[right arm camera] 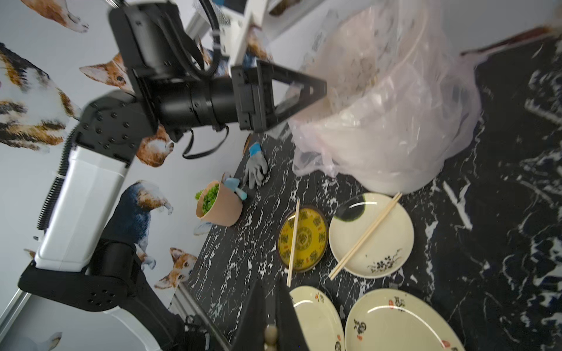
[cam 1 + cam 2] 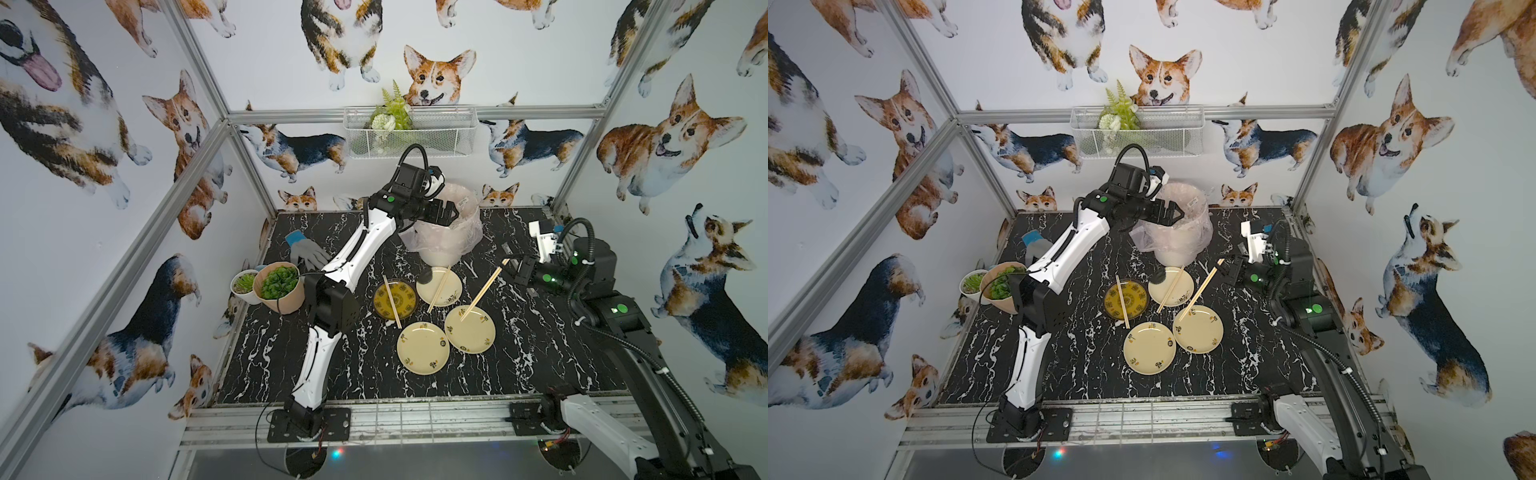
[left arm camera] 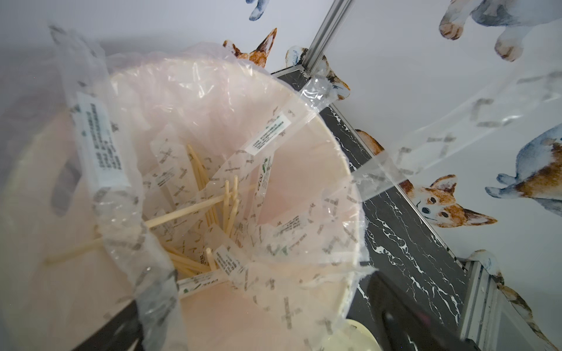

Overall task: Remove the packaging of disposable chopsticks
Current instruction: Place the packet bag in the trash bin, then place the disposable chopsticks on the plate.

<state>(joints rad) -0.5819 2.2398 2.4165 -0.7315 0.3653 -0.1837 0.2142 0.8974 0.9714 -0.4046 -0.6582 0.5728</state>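
Note:
I should use my right gripper to let go of the disposable chopsticks on the cream plate nearer that gripper (image 2: 459, 323) (image 1: 377, 332), towards the other cream plate.
My left gripper (image 2: 451, 212) (image 3: 264, 328) hangs open over the lined bin (image 2: 444, 237), its jaws wide apart. A clear printed packaging sleeve (image 3: 100, 146) drapes loose over one finger, and a second sleeve (image 3: 456, 136) hangs blurred near the camera. Several sleeves and bare sticks lie inside the bin. My right gripper (image 2: 512, 266) (image 1: 270, 291) is shut on the end of a bare pair of disposable chopsticks (image 2: 484, 289), whose far tip hangs in the air well above a cream plate (image 2: 478, 340). Two more pairs lie on the yellow bowl (image 2: 392, 302) and on the white plate (image 2: 439, 289).
A second cream plate (image 2: 423, 353) sits in front of the bowl. Two potted succulents (image 2: 279, 286) and a grey glove (image 2: 305, 251) are at the table's left, beside the left arm. A wire basket (image 2: 436, 141) with a plant hangs on the back wall.

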